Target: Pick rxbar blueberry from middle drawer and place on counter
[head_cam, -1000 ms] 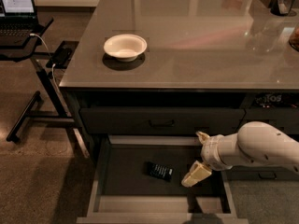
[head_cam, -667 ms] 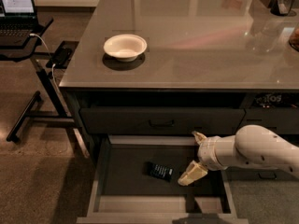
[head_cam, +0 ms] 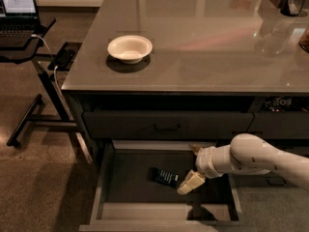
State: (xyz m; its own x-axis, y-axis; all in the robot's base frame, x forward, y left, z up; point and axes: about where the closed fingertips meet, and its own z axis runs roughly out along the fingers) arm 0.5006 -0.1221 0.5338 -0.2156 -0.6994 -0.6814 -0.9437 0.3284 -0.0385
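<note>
My gripper is going to close on the end of the rxbar blueberry (head_cam: 172, 181) nearest the white arm, leaving the bar's far end sticking out.
The rxbar blueberry (head_cam: 165, 177), a small dark blue bar with pale print, lies flat on the floor of the open middle drawer (head_cam: 104, 187), left of centre. My gripper (head_cam: 192, 166) is inside the drawer just to the right of the bar. It is open, and its lower pale finger (head_cam: 190, 183) nearly touches the bar's right end. The white arm (head_cam: 260, 161) reaches in from the right. The counter (head_cam: 203, 47) is the glossy grey-brown top above the drawers.
A white bowl (head_cam: 129, 48) sits on the counter's left part. The shut upper drawer front with a small black handle (head_cam: 167, 127) is above the open drawer. A black laptop stand (head_cam: 34, 47) with a laptop (head_cam: 17, 8) stands at the left. Several items sit at the counter's far right.
My gripper has moved a little to the left and down inside the drawer, closer to the bar. The bar has not moved.
</note>
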